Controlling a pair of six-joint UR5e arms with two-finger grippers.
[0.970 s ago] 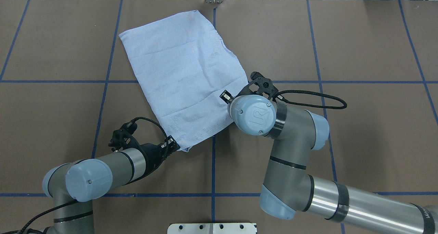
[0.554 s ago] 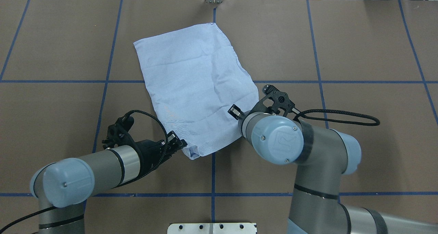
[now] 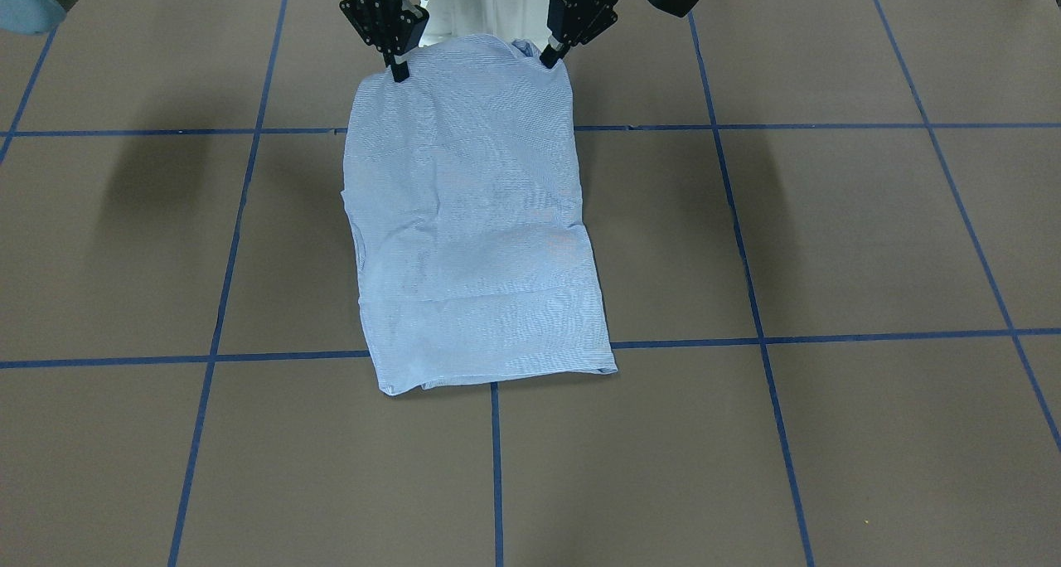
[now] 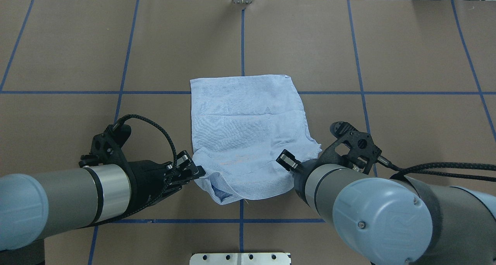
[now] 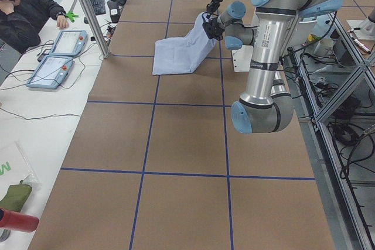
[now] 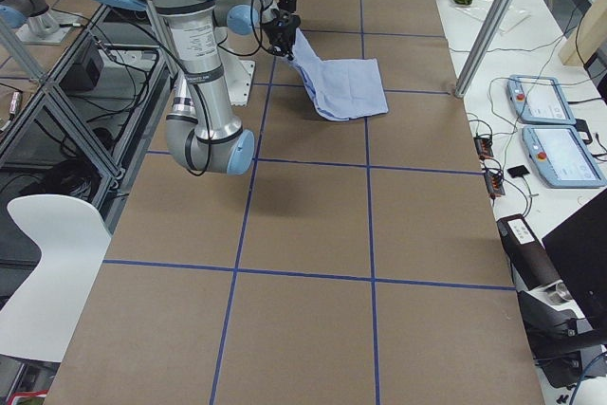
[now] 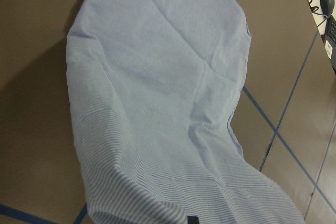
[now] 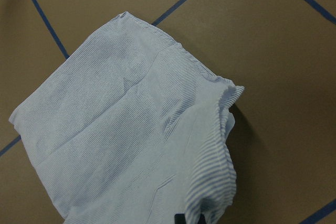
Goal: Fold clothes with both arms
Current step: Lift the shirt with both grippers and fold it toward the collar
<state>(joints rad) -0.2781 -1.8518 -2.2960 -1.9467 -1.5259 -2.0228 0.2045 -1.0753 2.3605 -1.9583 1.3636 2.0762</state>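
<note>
Next, my left gripper lets go of the shirt's lifted corner on its flat far end (image 3: 592, 348), by the crossing blue tape line.
The light-blue striped shirt (image 4: 248, 125) is folded into a narrow rectangle on the brown table (image 4: 407, 44). Its far end lies flat; its near edge is lifted off the table. My left gripper (image 4: 197, 172) is shut on the near left corner. My right gripper (image 4: 291, 166) is shut on the near right corner. In the front-facing view the shirt (image 3: 472, 235) hangs from the left gripper (image 3: 549, 57) and the right gripper (image 3: 398, 71). The wrist views show the shirt (image 7: 157, 93) (image 8: 121, 140) sloping down to the table. Collar, buttons and sleeves are hidden.
The white pedestal base (image 3: 481, 3) stands just behind the lifted edge. A metal plate (image 4: 240, 258) sits at the near table edge. Blue tape lines cross the table. An operator (image 5: 23, 10) and teach pendants (image 5: 58, 57) are beyond the far side.
Both grippers have drawn the shirt toward the robot base. The shirt has turned from lying diagonally to lying square with the table, and its near edge has risen.
</note>
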